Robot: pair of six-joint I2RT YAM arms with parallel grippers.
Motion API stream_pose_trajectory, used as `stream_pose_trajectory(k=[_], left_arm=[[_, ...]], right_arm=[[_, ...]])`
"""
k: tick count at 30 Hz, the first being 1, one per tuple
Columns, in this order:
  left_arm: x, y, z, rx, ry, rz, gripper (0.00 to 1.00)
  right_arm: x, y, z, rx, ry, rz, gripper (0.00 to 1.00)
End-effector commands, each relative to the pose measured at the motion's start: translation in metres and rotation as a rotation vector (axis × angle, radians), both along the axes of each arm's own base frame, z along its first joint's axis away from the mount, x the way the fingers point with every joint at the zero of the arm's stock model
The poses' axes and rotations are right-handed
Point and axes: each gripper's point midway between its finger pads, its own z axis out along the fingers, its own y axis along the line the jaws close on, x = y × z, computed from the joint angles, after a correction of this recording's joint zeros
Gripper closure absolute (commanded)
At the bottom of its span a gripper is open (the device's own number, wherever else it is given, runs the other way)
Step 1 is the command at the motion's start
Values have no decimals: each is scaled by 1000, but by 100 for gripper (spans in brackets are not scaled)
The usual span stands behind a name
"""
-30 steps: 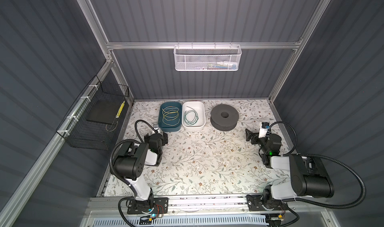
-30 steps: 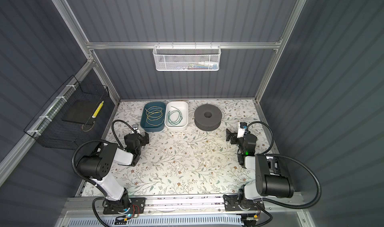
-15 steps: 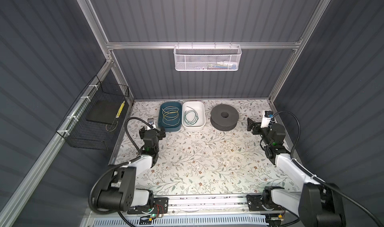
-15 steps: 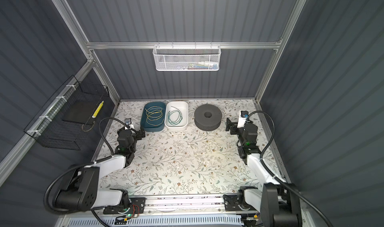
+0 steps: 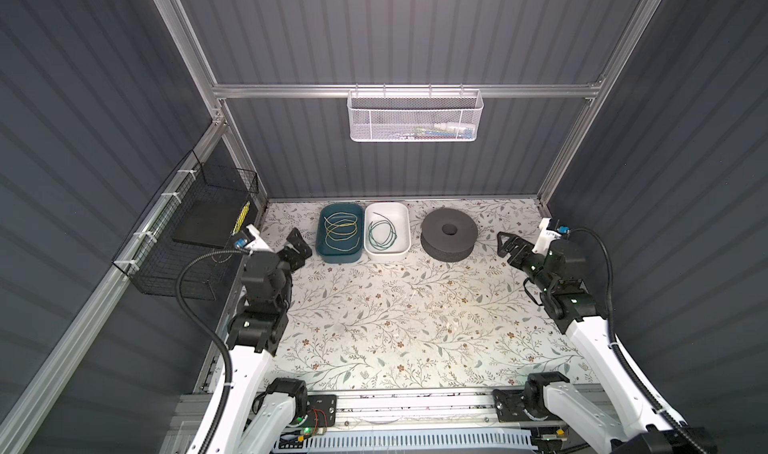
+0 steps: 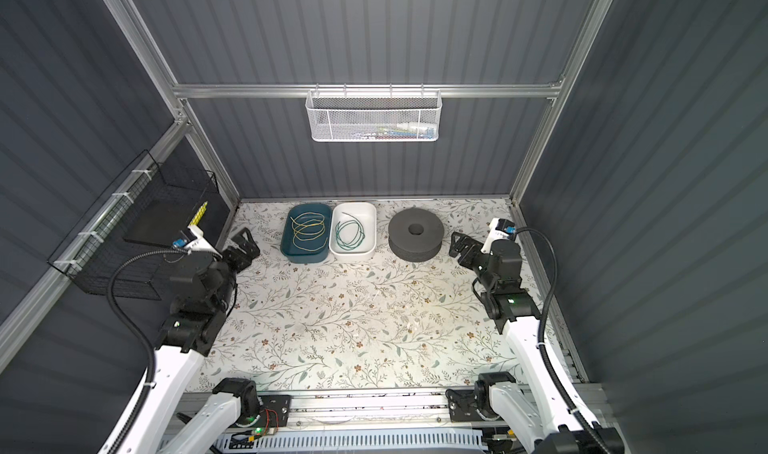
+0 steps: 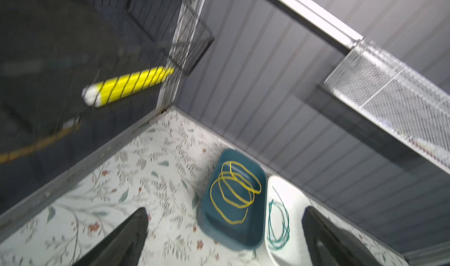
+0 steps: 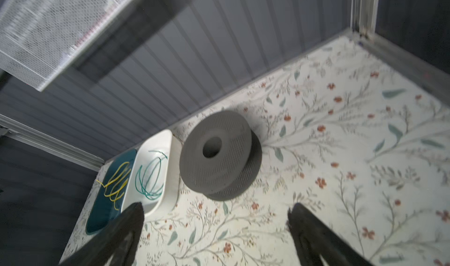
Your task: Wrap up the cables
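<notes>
Next, I close my right gripper on the edge of the grey spool's top disc [image 5: 470,243] [image 8: 247,162], on the near side that faces that gripper, away from the trays.
The yellow cable [image 5: 341,232] [image 6: 308,230] lies in loose loops in a teal tray [image 5: 328,256] at the back of the table. The green cable [image 5: 382,235] [image 6: 350,235] is coiled in the white tray [image 5: 405,223] beside it. A grey spool [image 5: 449,233] [image 8: 216,152] lies flat to the right of the trays. My left gripper [image 5: 297,244] [image 7: 225,210] hovers open, left of the teal tray, holding nothing. My right gripper [image 5: 505,244] [image 8: 215,205] is open and empty too, right of the spool. The wrist views show the yellow cable [image 7: 235,191] and the green cable [image 8: 151,177].
A white mesh basket [image 5: 415,117] hangs on the back rail. A black wire basket [image 5: 199,223] on the left wall holds a dark slab and a yellow striped stick [image 7: 129,85]. The floral tabletop [image 5: 395,314] is walled at the back and both sides.
Both arms have unfolded and reached toward the back. The left gripper has come up beside the teal tray, and the right gripper has moved up level with the spool.
</notes>
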Motion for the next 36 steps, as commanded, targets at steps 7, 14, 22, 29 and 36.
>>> stream_pose_trajectory(k=[7,14,22,29,36], left_arm=[[-29,-38,-92,-295,78,-176,1],[-7,-89,-93,-435,2,-446,1],[10,-114,-111,-556,67,-545,0],[8,-105,-109,-622,17,-489,1],[5,-89,-101,-639,-43,-409,1]], right_arm=[[-15,25,-47,121,152,114,7],[-11,50,-61,284,90,216,8],[17,51,-95,433,158,174,14],[58,68,-99,661,75,262,30],[93,72,-128,859,53,266,63]])
